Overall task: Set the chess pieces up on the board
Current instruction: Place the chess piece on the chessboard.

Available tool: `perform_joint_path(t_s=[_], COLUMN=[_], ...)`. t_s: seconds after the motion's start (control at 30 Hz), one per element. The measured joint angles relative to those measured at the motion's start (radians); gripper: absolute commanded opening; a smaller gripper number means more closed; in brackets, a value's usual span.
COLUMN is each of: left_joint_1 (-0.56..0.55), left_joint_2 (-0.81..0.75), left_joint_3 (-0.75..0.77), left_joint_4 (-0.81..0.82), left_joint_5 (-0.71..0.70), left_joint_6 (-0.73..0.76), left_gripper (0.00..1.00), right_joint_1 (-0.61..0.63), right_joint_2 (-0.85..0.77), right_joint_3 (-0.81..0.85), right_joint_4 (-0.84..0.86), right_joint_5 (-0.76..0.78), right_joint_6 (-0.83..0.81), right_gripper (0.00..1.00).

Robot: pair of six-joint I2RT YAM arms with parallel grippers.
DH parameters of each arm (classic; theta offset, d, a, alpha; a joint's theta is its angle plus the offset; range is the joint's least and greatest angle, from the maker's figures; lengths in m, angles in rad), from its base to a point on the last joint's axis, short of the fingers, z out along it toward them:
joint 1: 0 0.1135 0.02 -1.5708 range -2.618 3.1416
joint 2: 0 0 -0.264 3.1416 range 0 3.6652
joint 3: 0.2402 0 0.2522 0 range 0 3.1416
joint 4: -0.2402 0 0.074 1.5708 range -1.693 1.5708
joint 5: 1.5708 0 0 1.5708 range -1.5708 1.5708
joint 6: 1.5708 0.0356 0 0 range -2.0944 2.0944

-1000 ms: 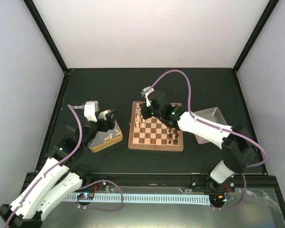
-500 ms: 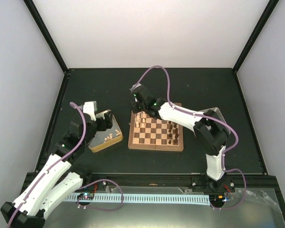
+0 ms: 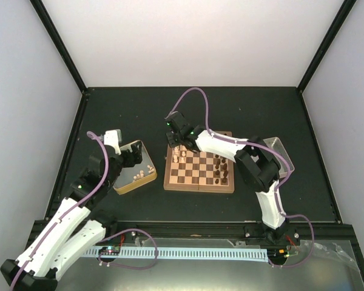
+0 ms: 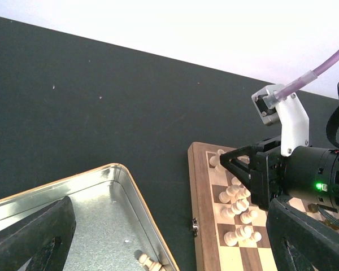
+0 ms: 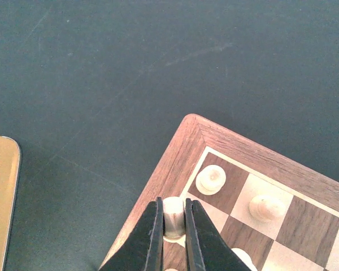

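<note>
My right gripper needs to set the pale cream piece down on the light edge square (image 3: 176, 143) (image 5: 196, 223) next to the pale corner piece.
The board (image 3: 199, 171) lies mid-table, with pale chess pieces (image 3: 181, 153) along its left side and dark ones (image 3: 221, 170) along its right. My right gripper (image 3: 175, 138) is over the board's far left corner. In the right wrist view it (image 5: 173, 221) is shut on a pale cream piece (image 5: 173, 210), low over an edge square beside the pale corner piece (image 5: 211, 179). My left gripper (image 3: 132, 154) hangs open and empty over the gold tin (image 3: 126, 182). In the left wrist view a pale piece (image 4: 150, 262) lies in the tin (image 4: 96, 192).
A few pale pieces (image 3: 142, 174) lie in the tin's near right corner. A silver-grey tray (image 3: 276, 147) sits right of the board, partly behind my right arm. The right arm reaches across the board's far edge. Black frame posts stand at the table's back corners.
My right gripper has swung left along the board's far edge to the far left corner, its elbow folding in. My left gripper has drawn back slightly left over the tin.
</note>
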State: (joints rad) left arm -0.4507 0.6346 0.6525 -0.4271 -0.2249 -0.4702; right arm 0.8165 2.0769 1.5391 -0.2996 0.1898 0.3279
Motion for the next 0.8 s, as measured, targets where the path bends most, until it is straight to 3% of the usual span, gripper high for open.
perform_joint_path(t_s=[0.5, 0.8], left_joint_1=[0.000, 0.000], left_joint_2=[0.000, 0.000], left_joint_3=[0.000, 0.000], left_joint_4=[-0.001, 0.000], left_joint_5=[-0.007, -0.008], left_joint_6=[-0.002, -0.002], left_gripper=[0.95, 0.95], right_joint_1=[-0.013, -0.017], right_joint_2=[0.023, 0.037], right_joint_3=[0.007, 0.008], right_joint_4=[-0.038, -0.044], right_joint_5=[0.009, 0.010], right_joint_6=[0.018, 0.023], right_gripper=[0.02, 0.08])
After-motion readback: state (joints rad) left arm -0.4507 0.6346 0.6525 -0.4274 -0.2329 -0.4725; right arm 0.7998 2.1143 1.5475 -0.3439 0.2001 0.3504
